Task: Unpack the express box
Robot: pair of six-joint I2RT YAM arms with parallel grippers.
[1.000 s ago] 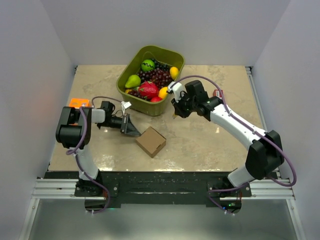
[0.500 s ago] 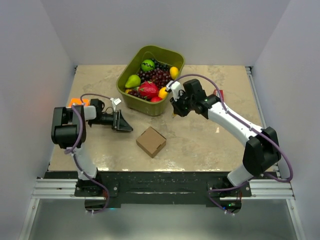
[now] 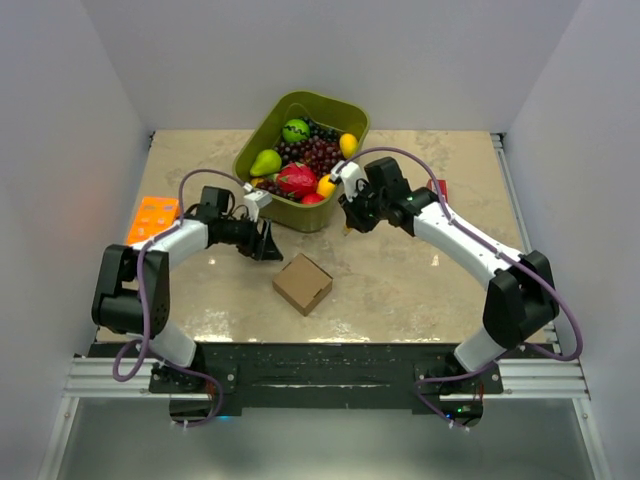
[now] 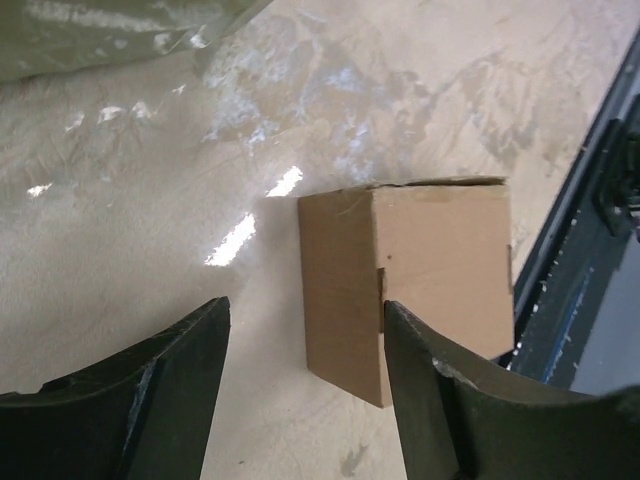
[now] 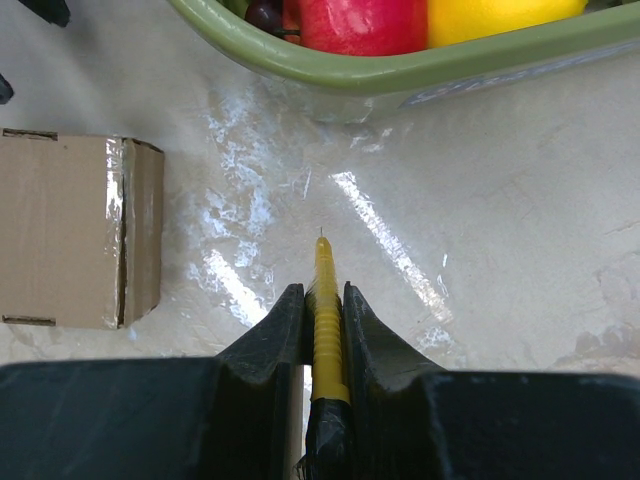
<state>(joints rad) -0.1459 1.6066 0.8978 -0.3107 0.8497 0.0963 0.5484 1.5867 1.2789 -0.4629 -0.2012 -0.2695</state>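
Note:
I can see the express box lying broad side up, so I will tip it upright with my left gripper by its near side (image 4: pixel 340 290), then open and come from above.
The express box (image 3: pixel 302 283) is a small brown cardboard box lying closed on the marble table, just ahead of the arms' bases. My left gripper (image 3: pixel 268 243) hovers up and to the left of it, open, with nothing between its fingers. In the left wrist view the box (image 4: pixel 420 270) lies just beyond the open left gripper (image 4: pixel 305 310). My right gripper (image 3: pixel 348 222) is to the box's upper right, shut on a yellow pen-shaped tool (image 5: pixel 326 300) whose thin tip points at bare table. The taped box (image 5: pixel 70 230) shows at the left of the right wrist view.
A green tub (image 3: pixel 262 125) full of fruit stands at the back centre; its rim (image 5: pixel 400 75) is close ahead of the right gripper. An orange tray (image 3: pixel 155 217) lies at the left edge. A slim red packet (image 3: pixel 438 187) lies behind the right arm.
My left gripper has opened from shut. It drew back to the left, then came right again toward the box. The right gripper shifted slightly left, still shut on the tool. The box has not moved.

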